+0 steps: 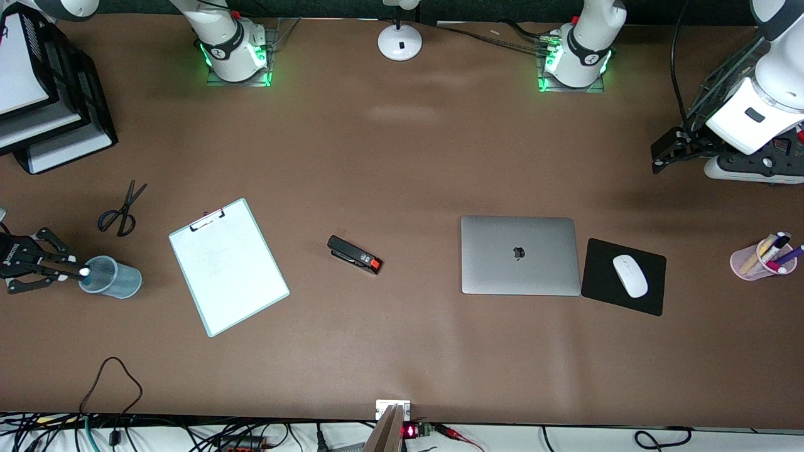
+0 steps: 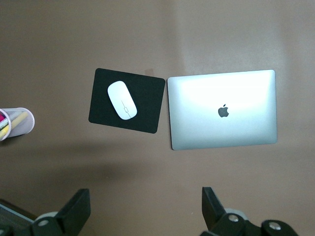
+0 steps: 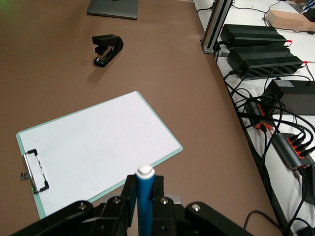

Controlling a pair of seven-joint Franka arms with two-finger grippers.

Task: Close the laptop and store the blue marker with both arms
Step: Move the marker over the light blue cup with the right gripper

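Note:
I will release the blue marker with my right gripper inside the clear cup (image 1: 110,275) between the scissors and the table's near edge.
The laptop (image 1: 520,254) lies closed on the table, silver lid up with the dark apple logo showing; it also shows in the left wrist view (image 2: 221,110). My right gripper (image 1: 66,269) is shut on the blue marker (image 3: 144,196), whose white end (image 1: 83,272) pokes out between the fingertips at the rim of a clear cup (image 1: 112,277) at the right arm's end. In the right wrist view the gripper (image 3: 145,184) clamps the blue barrel. My left gripper (image 1: 658,152) hangs open and empty above the table at the left arm's end, its wide-apart fingers (image 2: 78,206) framing bare table.
Beside the laptop lies a black mouse pad (image 1: 647,301) with a white mouse (image 1: 630,275). A pink pen cup (image 1: 761,258) stands at the left arm's end. A clipboard (image 1: 228,267), stapler (image 1: 355,254) and scissors (image 1: 119,210) lie toward the right arm's side. Stacked trays (image 1: 44,119) sit nearby.

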